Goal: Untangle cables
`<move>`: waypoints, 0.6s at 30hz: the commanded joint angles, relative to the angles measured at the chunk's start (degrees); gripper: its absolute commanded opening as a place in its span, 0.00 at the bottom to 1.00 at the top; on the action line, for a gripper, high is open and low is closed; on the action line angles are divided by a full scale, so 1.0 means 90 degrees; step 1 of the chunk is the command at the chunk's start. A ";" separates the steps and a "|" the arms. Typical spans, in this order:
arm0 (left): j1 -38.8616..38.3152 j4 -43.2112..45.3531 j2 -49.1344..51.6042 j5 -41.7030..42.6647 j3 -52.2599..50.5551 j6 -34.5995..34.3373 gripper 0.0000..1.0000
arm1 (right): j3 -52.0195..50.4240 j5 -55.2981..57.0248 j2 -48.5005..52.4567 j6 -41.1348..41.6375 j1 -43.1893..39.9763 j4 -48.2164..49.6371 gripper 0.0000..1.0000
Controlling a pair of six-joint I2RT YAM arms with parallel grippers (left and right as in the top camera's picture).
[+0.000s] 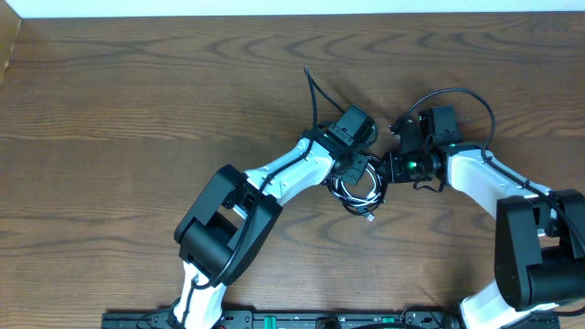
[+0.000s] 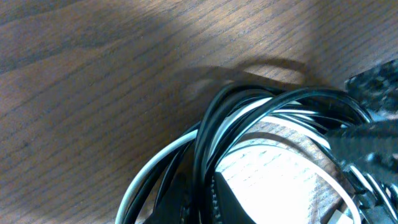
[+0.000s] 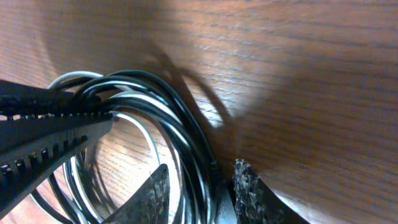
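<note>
Black strands of cable are bunched over the white cord, so the robot's left gripper should open, grab only the top black strands of cable (image 2: pixel 205 132) and raise them clear of the coil.
The cables (image 1: pixel 362 194) lie as a small coiled bundle of black cords and one white cord at the table's middle. My left gripper (image 1: pixel 351 174) is shut on black strands at the bundle's left side; in the left wrist view (image 2: pixel 205 202) its dark toothed fingers pinch the cables (image 2: pixel 249 112). My right gripper (image 1: pixel 389 170) meets the bundle from the right. In the right wrist view its fingers (image 3: pixel 202 186) straddle several strands of the cables (image 3: pixel 155 102) and press on them.
The brown wood table (image 1: pixel 137 110) stretches around the bundle. The right arm's own thick black wire (image 1: pixel 462 92) loops above its wrist. A small light plug (image 1: pixel 370 217) lies at the bundle's near edge. A white wall edge (image 1: pixel 274 7) runs along the far side.
</note>
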 commanded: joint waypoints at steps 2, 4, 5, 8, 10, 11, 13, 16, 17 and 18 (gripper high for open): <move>-0.0012 0.0002 0.0044 0.0032 -0.0027 0.0109 0.08 | 0.0000 -0.0070 0.0102 -0.0216 0.0202 0.0005 0.26; -0.0012 0.0000 0.0044 0.0029 -0.0027 0.0109 0.08 | 0.0000 -0.0046 0.0102 -0.0216 0.0206 0.0010 0.15; -0.0012 0.0000 0.0044 0.0032 -0.0027 0.0109 0.08 | 0.0000 -0.0046 0.0102 -0.0216 0.0204 0.0015 0.09; -0.0012 0.0002 0.0044 0.0029 -0.0027 0.0112 0.08 | 0.0000 -0.0049 0.0102 -0.0214 0.0197 0.0034 0.01; -0.0012 0.0005 0.0044 0.0029 -0.0027 0.0112 0.09 | 0.0000 -0.0051 0.0102 -0.0214 0.0199 0.0034 0.01; -0.0012 0.0007 0.0044 0.0029 -0.0019 0.0112 0.11 | 0.0000 -0.0053 0.0102 -0.0214 0.0199 0.0034 0.01; -0.0012 0.0051 0.0044 0.0029 0.0000 0.0109 0.16 | 0.0000 -0.0053 0.0102 -0.0214 0.0199 0.0034 0.01; -0.0012 0.0131 0.0044 0.0032 0.0036 0.0107 0.36 | 0.0000 -0.0080 0.0102 -0.0214 0.0206 0.0041 0.01; -0.0012 0.0177 0.0044 0.0032 0.0041 0.0107 0.37 | 0.0000 -0.0078 0.0102 -0.0214 0.0206 0.0044 0.01; -0.0012 0.0231 0.0044 0.0029 0.0041 0.0107 0.37 | 0.0000 -0.0080 0.0102 -0.0214 0.0206 0.0044 0.01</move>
